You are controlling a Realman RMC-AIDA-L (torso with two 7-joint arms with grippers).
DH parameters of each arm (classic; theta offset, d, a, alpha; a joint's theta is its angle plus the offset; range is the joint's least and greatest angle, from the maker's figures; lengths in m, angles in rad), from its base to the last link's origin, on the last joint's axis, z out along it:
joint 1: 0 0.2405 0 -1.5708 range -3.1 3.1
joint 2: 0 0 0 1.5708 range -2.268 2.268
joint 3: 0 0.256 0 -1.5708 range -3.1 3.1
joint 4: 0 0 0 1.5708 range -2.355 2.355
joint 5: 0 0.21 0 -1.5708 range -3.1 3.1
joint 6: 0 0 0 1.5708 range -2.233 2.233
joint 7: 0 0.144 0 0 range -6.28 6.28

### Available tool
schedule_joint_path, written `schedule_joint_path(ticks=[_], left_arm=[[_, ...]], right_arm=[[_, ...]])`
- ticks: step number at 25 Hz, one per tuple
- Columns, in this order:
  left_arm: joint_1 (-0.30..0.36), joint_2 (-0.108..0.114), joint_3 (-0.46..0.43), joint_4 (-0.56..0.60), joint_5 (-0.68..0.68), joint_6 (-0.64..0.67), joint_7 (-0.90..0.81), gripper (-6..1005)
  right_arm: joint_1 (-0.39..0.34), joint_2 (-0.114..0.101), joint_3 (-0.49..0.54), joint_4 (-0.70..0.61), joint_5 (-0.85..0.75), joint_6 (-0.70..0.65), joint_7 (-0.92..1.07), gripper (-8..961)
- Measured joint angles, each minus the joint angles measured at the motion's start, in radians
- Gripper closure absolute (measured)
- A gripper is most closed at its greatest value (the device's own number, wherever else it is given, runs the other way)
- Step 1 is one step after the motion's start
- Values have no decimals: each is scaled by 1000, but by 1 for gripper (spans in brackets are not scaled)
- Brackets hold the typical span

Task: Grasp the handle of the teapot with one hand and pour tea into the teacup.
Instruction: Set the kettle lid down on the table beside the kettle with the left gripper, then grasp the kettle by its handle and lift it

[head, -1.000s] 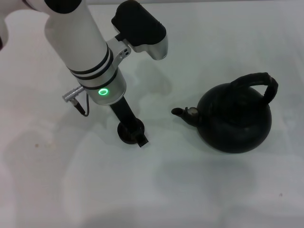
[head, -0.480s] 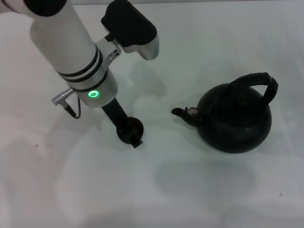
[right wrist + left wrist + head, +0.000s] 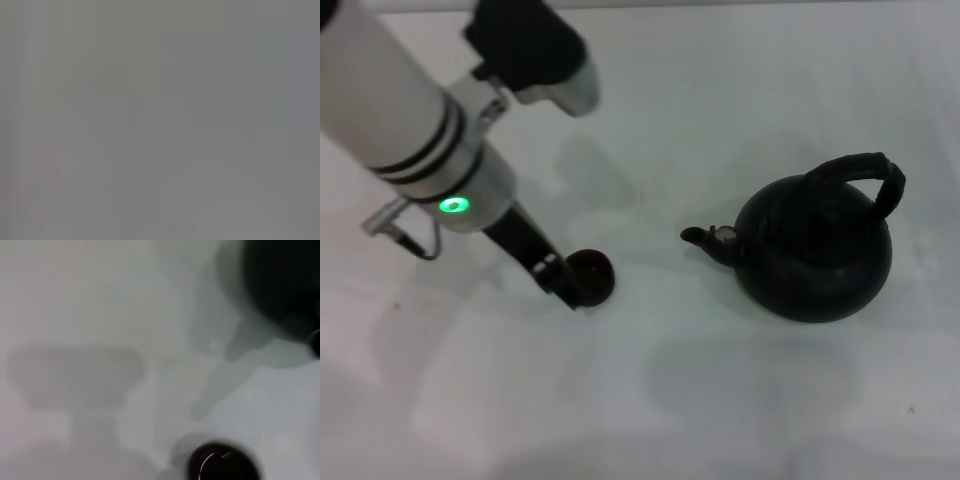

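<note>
The robot's right gripper will next move to the rear part of the arched handle (image 3: pixel 890 172) on the black teapot, on the side away from the spout, and close there.
The teapot (image 3: pixel 815 250) is a round black pot that stands on the white table at the right of the head view. Its short spout (image 3: pixel 705 238) points left toward the teacup. The black arched handle (image 3: pixel 868 172) rises over its top, and nothing holds it. The small dark teacup (image 3: pixel 591 277) stands upright left of the spout, apart from it. My left gripper (image 3: pixel 558 283) is low at the cup's left edge. The left wrist view shows the teacup (image 3: pixel 223 463) close by and the teapot (image 3: pixel 285 280) farther off. My right gripper is out of view.
The white table (image 3: pixel 720 400) stretches all around both objects. The left arm's white forearm (image 3: pixel 400 110) with its green light slants over the table's left part. The right wrist view shows only a plain grey field.
My left arm has drawn back to the left. Its gripper, which lay across the teacup before, is now at the cup's left side. The cup stands uncovered. The teapot has not moved.
</note>
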Motion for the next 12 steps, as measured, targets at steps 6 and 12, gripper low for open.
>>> schedule_joint_path(ticks=[6,12], left_arm=[[147,1,-108,106,64,-3,44,216],[325,0,-255,212,-65,95,217,214]], right_arm=[[-33,-3,-69,-16,0,-86,-4,112],[-90,-13,-174,-41,0,-177,73,112]])
